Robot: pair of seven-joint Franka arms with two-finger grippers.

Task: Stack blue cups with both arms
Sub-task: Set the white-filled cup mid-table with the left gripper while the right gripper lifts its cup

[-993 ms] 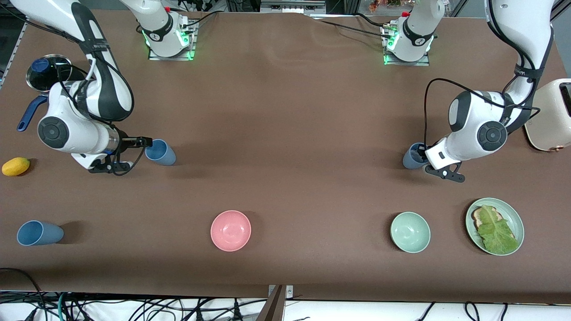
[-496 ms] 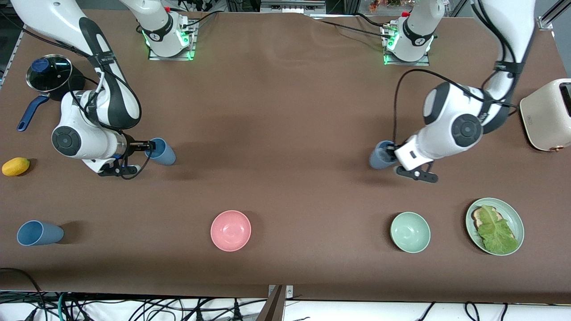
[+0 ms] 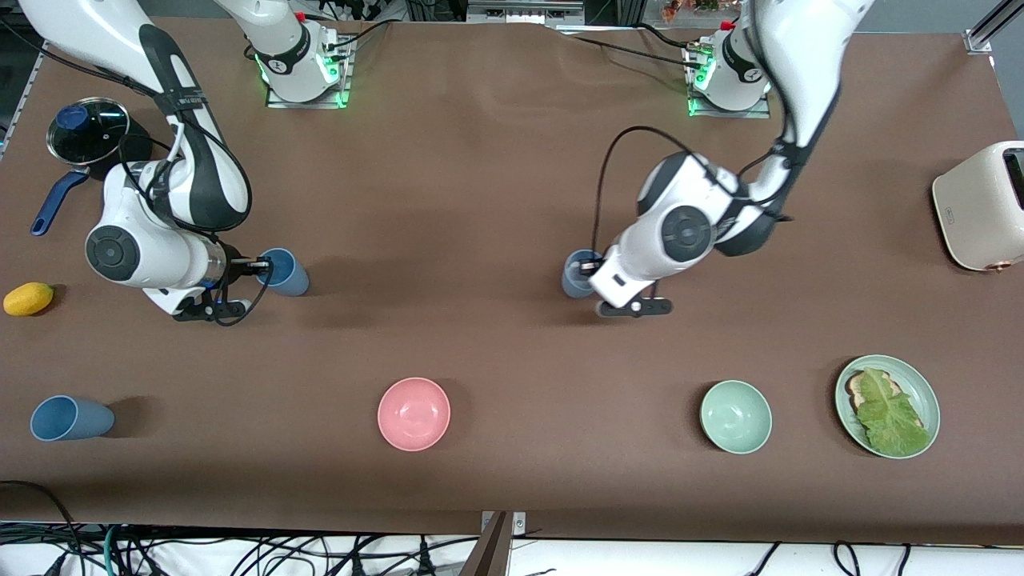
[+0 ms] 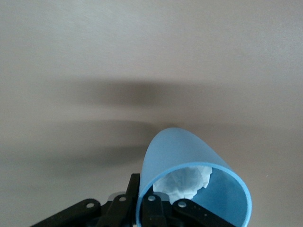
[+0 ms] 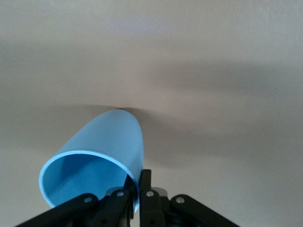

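Next, my right gripper lets go of the sky-blue cup inside the grey-blue cup (image 3: 566, 270), which is out on the middle of the table.
My right gripper (image 3: 260, 262) is shut on the rim of a sky-blue cup (image 3: 285, 273) toward the right arm's end of the table. In the right wrist view the fingers (image 5: 147, 189) pinch the wall of that cup (image 5: 106, 146), whose base is at the table. My left gripper (image 3: 589, 265) is shut on the rim of a duller grey-blue cup (image 3: 574, 274) and holds it over the middle of the table. In the left wrist view this cup (image 4: 184, 153) has white crumpled paper (image 4: 184, 182) inside, and one finger (image 4: 132, 191) lies against its outer wall.
A third blue cup (image 3: 70, 418) stands near the front at the right arm's end. A pink bowl (image 3: 414, 414), a mint-green bowl (image 3: 735, 416) and a green plate (image 3: 923, 391) with lettuce sit along the front. A lemon (image 3: 28, 298), a lidded pan (image 3: 86, 132) and a toaster (image 3: 980, 204) are at the ends.
My left arm has carried the grey-blue cup from the left arm's end toward the middle of the table. My right gripper has stayed at the sky-blue cup, shifting only slightly.
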